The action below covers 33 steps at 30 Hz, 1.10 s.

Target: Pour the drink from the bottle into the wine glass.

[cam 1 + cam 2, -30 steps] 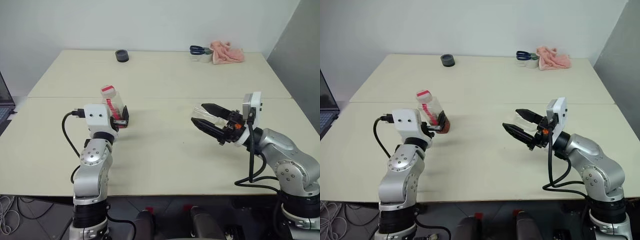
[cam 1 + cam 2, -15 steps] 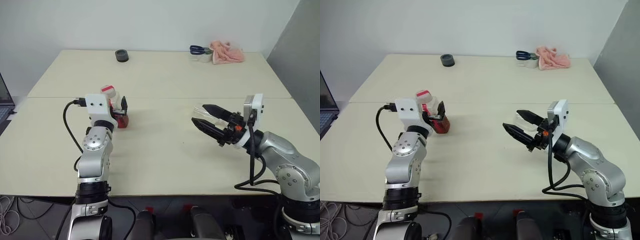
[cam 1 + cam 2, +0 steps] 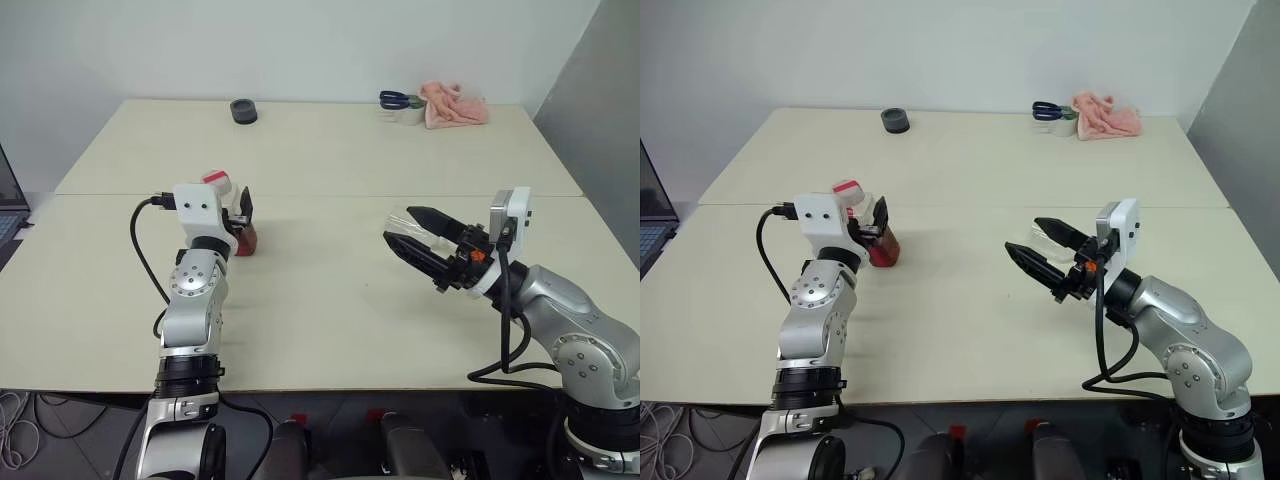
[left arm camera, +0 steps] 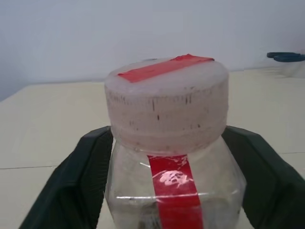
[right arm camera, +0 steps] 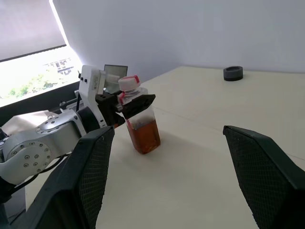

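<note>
The left gripper's fingers reach up beside the cap's lower edge, so the robot should open them and grip the bottle's body (image 4: 177, 206) lower before the right gripper twists the cap.
The bottle (image 3: 244, 239) stands on the table (image 3: 330, 300) at the left, with a red-striped pale cap (image 4: 167, 102), a red label strip and the amber drink (image 5: 144, 134) in its lower part. My left gripper (image 3: 878, 216) is shut on the bottle just below the cap, one black finger (image 4: 81, 186) on each side. At the right, my right gripper (image 3: 1024, 236) hovers above the table, pointing toward the bottle, its fingers wide and empty above a clear rounded shape, the wine glass (image 3: 402, 222). The glass's stem and foot are hard to make out.
A black round object (image 3: 243, 111) sits at the table's far edge. A pink cloth (image 3: 455, 103) and blue-handled scissors (image 3: 395, 98) lie at the far right. A laptop edge (image 3: 8, 205) shows at the left. A seam crosses the tabletop behind the bottle.
My left arm has stretched forward, bringing the gripper level around the bottle's shoulder, and its fingers have closed in on it. The right arm has kept still.
</note>
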Each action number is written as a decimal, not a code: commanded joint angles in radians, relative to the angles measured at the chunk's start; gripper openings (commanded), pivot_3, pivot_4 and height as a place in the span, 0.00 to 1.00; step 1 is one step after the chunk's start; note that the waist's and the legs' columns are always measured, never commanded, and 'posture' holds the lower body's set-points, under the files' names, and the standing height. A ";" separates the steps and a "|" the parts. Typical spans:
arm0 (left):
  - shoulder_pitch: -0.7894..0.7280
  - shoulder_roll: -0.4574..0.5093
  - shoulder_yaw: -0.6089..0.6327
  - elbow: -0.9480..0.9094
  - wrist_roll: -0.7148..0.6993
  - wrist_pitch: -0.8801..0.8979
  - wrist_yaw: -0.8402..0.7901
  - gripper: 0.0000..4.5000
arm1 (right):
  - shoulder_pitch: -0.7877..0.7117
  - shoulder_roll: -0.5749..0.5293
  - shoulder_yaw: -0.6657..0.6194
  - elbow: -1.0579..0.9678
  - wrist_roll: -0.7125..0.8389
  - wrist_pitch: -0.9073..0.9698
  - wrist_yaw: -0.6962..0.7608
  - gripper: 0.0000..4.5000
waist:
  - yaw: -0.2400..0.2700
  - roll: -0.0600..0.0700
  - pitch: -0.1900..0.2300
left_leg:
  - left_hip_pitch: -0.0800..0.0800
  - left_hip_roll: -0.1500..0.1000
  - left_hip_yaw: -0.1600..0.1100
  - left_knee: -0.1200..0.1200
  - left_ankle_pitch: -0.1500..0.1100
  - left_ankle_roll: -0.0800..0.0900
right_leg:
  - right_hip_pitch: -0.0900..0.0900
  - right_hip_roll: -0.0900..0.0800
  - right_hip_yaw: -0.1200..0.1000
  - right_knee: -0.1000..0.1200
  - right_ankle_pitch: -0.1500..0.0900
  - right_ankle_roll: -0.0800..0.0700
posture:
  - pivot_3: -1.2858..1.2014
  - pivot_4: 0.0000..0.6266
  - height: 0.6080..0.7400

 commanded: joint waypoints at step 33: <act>0.016 0.004 0.014 -0.036 -0.011 0.023 0.000 1.00 | 0.014 -0.003 -0.011 -0.044 0.015 -0.014 -0.023 0.87 | 0.000 0.000 0.000 | 0.000 0.000 0.000 0.000 0.000 0.000 | 0.000 0.000 0.000 0.000 0.000 0.000 | 0.52 0.24 1.00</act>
